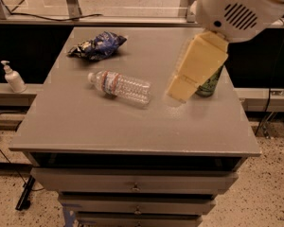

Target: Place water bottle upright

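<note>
Next, I close on the water bottle's label band (105, 82) near its white cap, to tip it upright.
The water bottle (120, 86) lies on its side near the middle of the grey table (85, 126). It is clear and ribbed, with its white cap pointing left and a red-and-blue label band near the neck. My gripper (182, 90), a cream-coloured block under the white arm housing (236, 6), reaches in from the upper right. It hangs above the table just right of the bottle's base and does not touch the bottle.
A green soda can (210, 85) stands at the right, mostly hidden behind my gripper. A crumpled blue chip bag (97, 45) lies at the back left. A white pump dispenser (13, 77) stands on a ledge left of the table. Drawers sit below the tabletop.
</note>
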{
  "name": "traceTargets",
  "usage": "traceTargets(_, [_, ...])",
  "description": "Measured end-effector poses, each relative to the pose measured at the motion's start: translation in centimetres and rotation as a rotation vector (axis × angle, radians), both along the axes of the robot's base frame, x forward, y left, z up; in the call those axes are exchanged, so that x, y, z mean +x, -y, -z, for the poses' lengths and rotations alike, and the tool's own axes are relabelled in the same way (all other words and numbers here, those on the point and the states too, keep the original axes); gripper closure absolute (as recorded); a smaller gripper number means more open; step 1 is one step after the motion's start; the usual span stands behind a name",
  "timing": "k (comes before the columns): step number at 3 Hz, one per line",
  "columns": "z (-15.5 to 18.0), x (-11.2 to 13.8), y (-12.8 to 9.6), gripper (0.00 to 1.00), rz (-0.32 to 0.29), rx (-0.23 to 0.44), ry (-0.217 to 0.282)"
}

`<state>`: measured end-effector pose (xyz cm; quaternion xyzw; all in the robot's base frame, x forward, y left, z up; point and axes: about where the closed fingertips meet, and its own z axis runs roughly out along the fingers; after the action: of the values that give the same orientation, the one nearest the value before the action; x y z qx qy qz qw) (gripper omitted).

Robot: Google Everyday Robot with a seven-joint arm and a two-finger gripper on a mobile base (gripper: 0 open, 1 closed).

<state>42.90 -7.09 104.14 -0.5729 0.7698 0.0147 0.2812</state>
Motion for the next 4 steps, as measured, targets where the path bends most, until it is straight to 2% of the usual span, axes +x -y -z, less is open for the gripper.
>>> traceTargets(1, [0.4, 1.2, 0.1, 0.0, 0.056, 0.018, 0.006])
traceTargets(2, [1.5, 5.1, -2.2, 0.0, 0.083, 0.048, 0.013])
traceTargets(3, [4.1, 8.8, -6.0, 0.0, 0.073, 0.06, -0.034])
traceTargets(4, [8.0, 11.5, -9.3, 0.0, 0.073, 0.032, -0.114])
